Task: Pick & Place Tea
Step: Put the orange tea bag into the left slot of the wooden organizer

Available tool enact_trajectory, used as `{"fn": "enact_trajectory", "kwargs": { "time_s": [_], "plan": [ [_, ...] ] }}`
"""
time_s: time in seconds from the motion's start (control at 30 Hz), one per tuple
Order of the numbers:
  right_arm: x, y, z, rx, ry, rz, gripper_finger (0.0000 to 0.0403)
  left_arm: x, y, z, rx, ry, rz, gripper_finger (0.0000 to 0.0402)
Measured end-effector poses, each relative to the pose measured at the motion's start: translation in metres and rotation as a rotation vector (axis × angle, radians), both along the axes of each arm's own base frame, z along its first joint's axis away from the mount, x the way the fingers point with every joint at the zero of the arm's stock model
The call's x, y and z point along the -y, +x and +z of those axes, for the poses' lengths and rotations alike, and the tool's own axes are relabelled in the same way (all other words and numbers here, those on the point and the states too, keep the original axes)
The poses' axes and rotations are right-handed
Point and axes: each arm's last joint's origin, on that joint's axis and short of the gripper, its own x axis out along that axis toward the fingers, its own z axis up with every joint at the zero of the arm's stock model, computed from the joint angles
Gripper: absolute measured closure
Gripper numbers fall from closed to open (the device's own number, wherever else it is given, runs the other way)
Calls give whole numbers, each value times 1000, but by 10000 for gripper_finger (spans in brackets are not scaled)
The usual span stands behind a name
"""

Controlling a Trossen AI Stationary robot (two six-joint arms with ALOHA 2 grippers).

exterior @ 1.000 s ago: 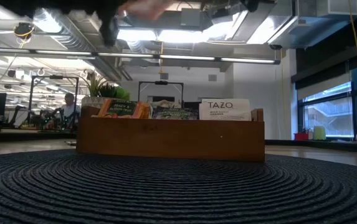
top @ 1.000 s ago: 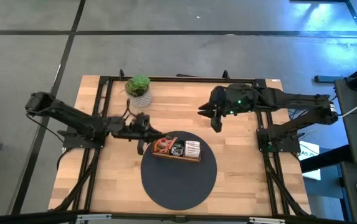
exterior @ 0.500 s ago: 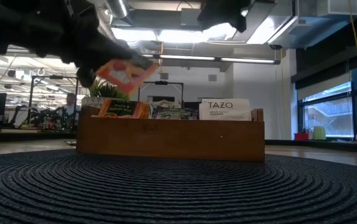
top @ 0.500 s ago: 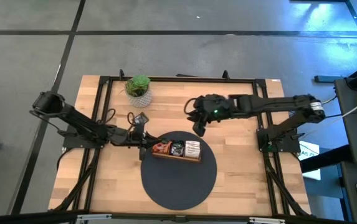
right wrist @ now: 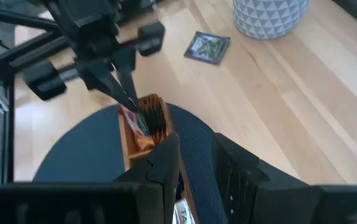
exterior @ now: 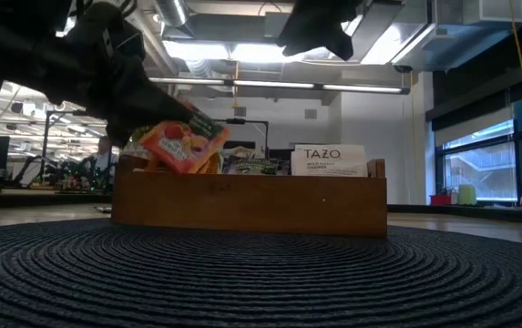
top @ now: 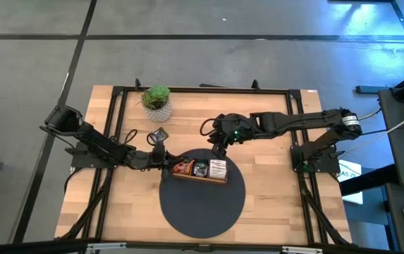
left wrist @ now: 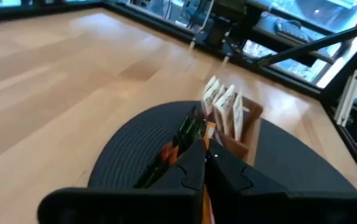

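The red-orange tea packet slants over the end part of the tray, so my left gripper needs to let go of it there, come from above and straighten it by its upper edge (exterior: 209, 118).
A brown wooden tray (top: 199, 178) stands on a round dark mat (top: 202, 208), with tea packets upright in its three parts. My left gripper (top: 165, 161) is at the tray's left end, shut on a red-orange tea packet (exterior: 179, 146) over the left part. My right gripper (top: 219, 144) hangs higher, above the tray's far side, open, with nothing between its fingers (right wrist: 166, 165). One dark tea packet (top: 158, 134) lies flat on the wood, left of the tray toward the far edge. My left gripper pinches the red-orange packet by its upper edge (exterior: 201, 128) between its two fingers (right wrist: 128, 99). They slant down from the table's left. The packet hangs tilted below them, its lower edge (exterior: 174, 167) at the rim of the tray's left part; whether it rests there I cannot tell.
A small green plant in a white pot (top: 157, 101) stands near the far edge, beyond the loose packet. Black frame rails (top: 113, 127) run along both sides of the table. Bare wood lies on the near side of the mat.
My left gripper has come down with the red-orange packet, from above the tray to the rim of its left part, tipping further downward. My right gripper has moved toward the table's left and down, and now stands over the tray's far side.
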Motion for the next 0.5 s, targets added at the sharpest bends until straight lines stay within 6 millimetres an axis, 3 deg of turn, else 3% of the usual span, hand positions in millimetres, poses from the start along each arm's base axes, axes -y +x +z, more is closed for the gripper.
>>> {"fn": "enact_trajectory", "kwargs": {
  "time_s": [0.27,0.5],
  "plan": [
    [0,1,1,15,-2,3,305,-3,1,-9,-8,-43,134,390],
    [0,0,0,4,-6,5,305,0,7,-8,-7,-48,130,387]
  ]
}}
